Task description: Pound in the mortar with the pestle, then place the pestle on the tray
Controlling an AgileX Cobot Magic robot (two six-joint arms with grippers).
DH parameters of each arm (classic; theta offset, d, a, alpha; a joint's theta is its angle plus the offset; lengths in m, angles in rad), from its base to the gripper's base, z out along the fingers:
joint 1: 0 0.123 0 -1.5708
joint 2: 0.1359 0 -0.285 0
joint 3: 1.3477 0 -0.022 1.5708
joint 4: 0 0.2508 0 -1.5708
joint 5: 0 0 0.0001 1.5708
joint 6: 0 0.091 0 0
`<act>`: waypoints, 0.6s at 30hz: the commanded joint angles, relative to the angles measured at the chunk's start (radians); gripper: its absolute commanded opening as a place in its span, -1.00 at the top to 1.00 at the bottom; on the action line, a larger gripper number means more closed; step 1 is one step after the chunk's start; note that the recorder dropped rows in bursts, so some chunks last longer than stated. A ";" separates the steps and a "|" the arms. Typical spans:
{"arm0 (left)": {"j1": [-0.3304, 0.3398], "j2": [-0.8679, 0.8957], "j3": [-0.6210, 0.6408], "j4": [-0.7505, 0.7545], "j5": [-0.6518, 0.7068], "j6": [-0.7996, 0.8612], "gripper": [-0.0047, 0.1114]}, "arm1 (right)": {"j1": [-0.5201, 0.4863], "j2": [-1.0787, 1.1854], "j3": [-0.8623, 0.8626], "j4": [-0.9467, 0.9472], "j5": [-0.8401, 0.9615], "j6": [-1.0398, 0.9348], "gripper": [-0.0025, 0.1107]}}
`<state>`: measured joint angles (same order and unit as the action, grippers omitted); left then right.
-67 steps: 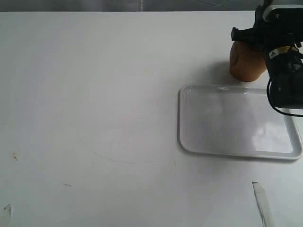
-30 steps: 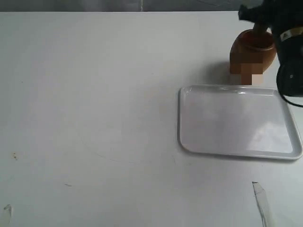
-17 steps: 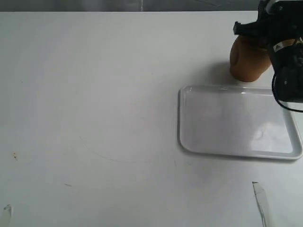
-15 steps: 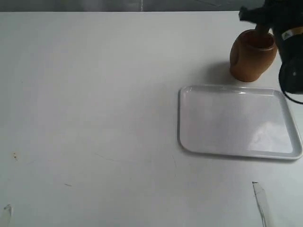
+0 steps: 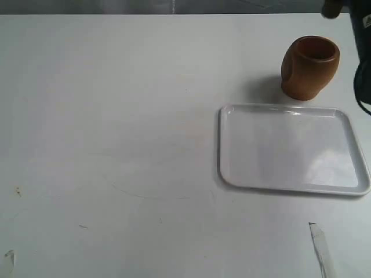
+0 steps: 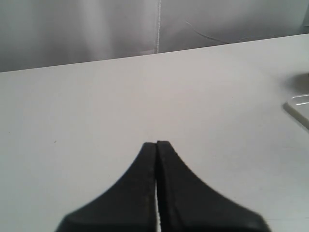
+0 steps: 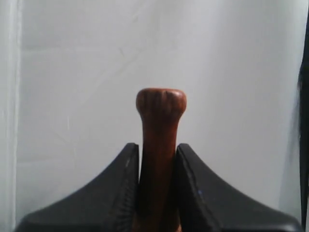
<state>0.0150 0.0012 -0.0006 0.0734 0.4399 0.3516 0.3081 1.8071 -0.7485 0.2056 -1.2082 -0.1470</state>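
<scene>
Next, I release the pestle from my right gripper on the white tray's front half (image 5: pixel 273 164), by the edge farthest from the mortar.
The light-brown wooden mortar (image 5: pixel 310 67) stands upright at the far right of the table, its round mouth unobstructed. Just in front of it lies the flat white tray (image 5: pixel 232 145), with nothing on it. My right gripper (image 7: pixel 157 150) is shut on the reddish-brown pestle (image 7: pixel 160 125), whose knobbed end sticks out past the fingertips. In the exterior view only a dark part of the right arm (image 5: pixel 364 52) shows at the right edge, above and beside the mortar. My left gripper (image 6: pixel 156 144) is shut on nothing, over bare table, far from the mortar.
The table is white, with a small tape strip (image 5: pixel 320 246) near the front right and faint marks at the front left. A grey backdrop runs behind the table. A corner of the tray (image 6: pixel 299 107) shows in the left wrist view.
The right arm went down and up over the mortar with the pestle, then rose and drew back to the right edge, leaving the mortar's mouth uncovered. The left gripper's motion is not shown.
</scene>
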 commanded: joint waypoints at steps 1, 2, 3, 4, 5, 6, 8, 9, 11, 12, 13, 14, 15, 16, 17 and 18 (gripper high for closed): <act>-0.008 -0.001 0.001 -0.007 -0.003 -0.008 0.92 | -0.009 0.159 0.002 -0.012 -0.013 0.019 0.96; -0.008 -0.001 0.001 -0.007 -0.003 -0.008 0.92 | -0.009 0.202 0.002 -0.012 -0.013 0.019 0.96; -0.008 -0.001 0.001 -0.007 -0.003 -0.008 0.92 | -0.009 0.240 0.002 -0.012 -0.013 0.019 0.96; -0.008 -0.001 0.001 -0.007 -0.003 -0.008 0.92 | -0.009 0.271 0.002 -0.012 -0.013 0.019 0.96; -0.008 -0.001 0.001 -0.007 -0.003 -0.008 0.92 | -0.009 0.295 0.002 -0.010 -0.013 0.019 0.96; -0.008 -0.001 0.001 -0.007 -0.003 -0.008 0.92 | -0.009 0.307 0.002 -0.007 -0.013 0.019 0.96; -0.008 -0.001 0.001 -0.007 -0.003 -0.008 0.92 | -0.009 0.308 0.002 -0.005 -0.013 0.019 0.96; -0.008 -0.001 0.001 -0.007 -0.003 -0.008 0.92 | -0.009 0.295 0.002 -0.005 -0.013 0.019 0.96; -0.008 -0.001 0.001 -0.007 -0.003 -0.008 0.92 | -0.009 0.235 0.002 -0.005 -0.013 0.017 0.96; -0.008 -0.001 0.001 -0.007 -0.003 -0.008 0.92 | -0.009 0.193 0.002 -0.005 -0.013 0.014 0.96; -0.008 -0.001 0.001 -0.007 -0.003 -0.008 0.92 | -0.009 0.145 0.002 -0.010 -0.013 0.012 0.96; -0.008 -0.001 0.001 -0.007 -0.003 -0.008 0.92 | -0.009 0.090 0.002 -0.020 -0.013 0.012 0.96; -0.008 -0.001 0.001 -0.007 -0.003 -0.008 0.92 | -0.009 0.042 0.002 -0.035 -0.013 0.012 0.96; -0.008 -0.001 0.001 -0.007 -0.003 -0.008 0.92 | -0.009 -0.021 0.002 -0.064 -0.013 0.012 0.96; -0.008 -0.001 0.001 -0.007 -0.003 -0.008 0.92 | -0.009 -0.089 0.002 -0.112 0.000 0.012 0.96; -0.008 -0.001 0.001 -0.007 -0.003 -0.008 0.92 | -0.009 -0.143 0.000 -0.165 0.044 0.008 0.96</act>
<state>0.0150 0.0012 -0.0006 0.0734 0.4399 0.3516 0.3081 1.8302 -0.7491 0.1589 -1.1892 -0.1298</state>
